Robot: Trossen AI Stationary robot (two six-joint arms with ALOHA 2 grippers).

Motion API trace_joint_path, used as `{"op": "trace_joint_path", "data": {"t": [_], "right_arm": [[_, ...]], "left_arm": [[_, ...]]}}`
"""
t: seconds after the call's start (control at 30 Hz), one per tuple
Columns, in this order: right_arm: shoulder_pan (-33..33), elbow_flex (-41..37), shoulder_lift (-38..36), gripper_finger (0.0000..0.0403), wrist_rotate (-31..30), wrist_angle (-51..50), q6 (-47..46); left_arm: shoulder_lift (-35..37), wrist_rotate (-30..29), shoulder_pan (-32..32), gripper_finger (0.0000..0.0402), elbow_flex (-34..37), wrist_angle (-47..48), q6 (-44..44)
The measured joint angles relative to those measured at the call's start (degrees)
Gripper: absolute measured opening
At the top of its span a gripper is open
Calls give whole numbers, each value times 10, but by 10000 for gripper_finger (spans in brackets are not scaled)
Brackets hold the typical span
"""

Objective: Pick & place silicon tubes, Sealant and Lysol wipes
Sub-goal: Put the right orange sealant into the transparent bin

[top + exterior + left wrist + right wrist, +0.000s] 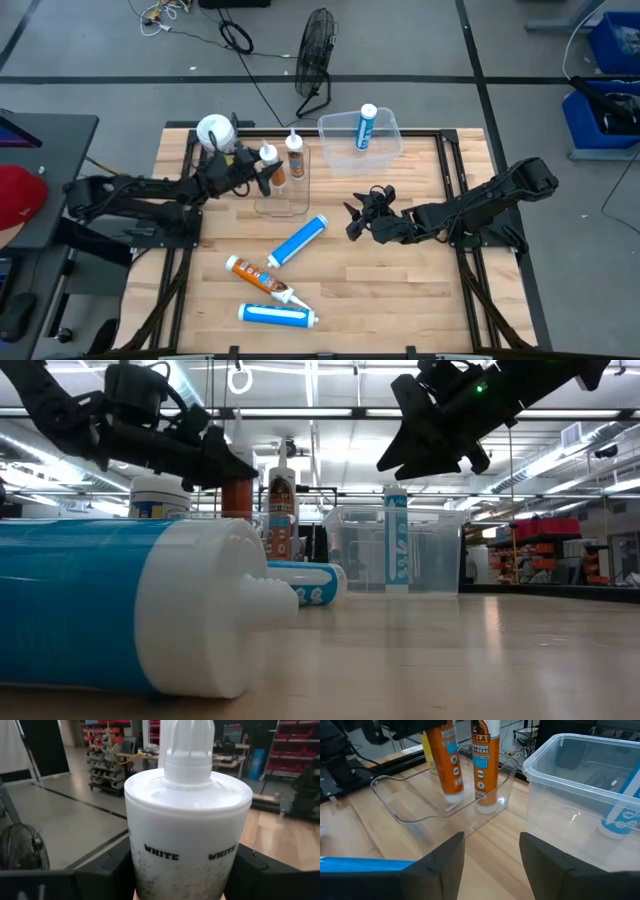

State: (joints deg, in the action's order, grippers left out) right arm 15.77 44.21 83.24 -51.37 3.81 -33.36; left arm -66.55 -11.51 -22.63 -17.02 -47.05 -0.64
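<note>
The robot's left gripper needs to release the orange sealant tube upright in the clear tray (279, 187) next to the second orange tube. The held tube is still over the clear tray.
My left gripper (262, 170) is shut on an upright orange sealant tube (268, 155) over the clear tray (282, 200). A second orange tube (294, 155) stands in that tray on its base. The Lysol wipes canister (215, 130), with a wide white lid, stands upright just behind my left gripper. My right gripper (358, 215) hangs open and empty above mid-table, its fingers apart in its wrist view (492, 865). A blue silicone tube (366, 127) stands in the clear bin (385, 150). On the table lie a blue tube (300, 240), an orange tube (258, 278) and another blue tube (277, 315). My left gripper pinches the sealant tube's white upper part (187, 845), just below its nozzle, between its two fingers (107, 870). The fingers come from the table's left, roughly level, and lie across the tube. The tube stands upright with its lower end (452, 795) in the clear tray. Whether it rests on the tray floor I cannot tell.
Black rails (190, 190) run along the table's left and right sides. A floor fan (315, 55) and cables lie beyond the far edge. Bare wood (400, 290) shows at the near right of the table.
</note>
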Motion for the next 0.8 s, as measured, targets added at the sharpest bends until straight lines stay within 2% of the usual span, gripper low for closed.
{"op": "trace_joint_path", "data": {"t": [0.3,0.8], "right_arm": [[0,0,0,194,0,-2,9],[0,0,0,194,8,-7,9]], "left_arm": [[-61,-1,0,220,0,-46,-2],[-70,-3,0,220,0,-51,13]]}}
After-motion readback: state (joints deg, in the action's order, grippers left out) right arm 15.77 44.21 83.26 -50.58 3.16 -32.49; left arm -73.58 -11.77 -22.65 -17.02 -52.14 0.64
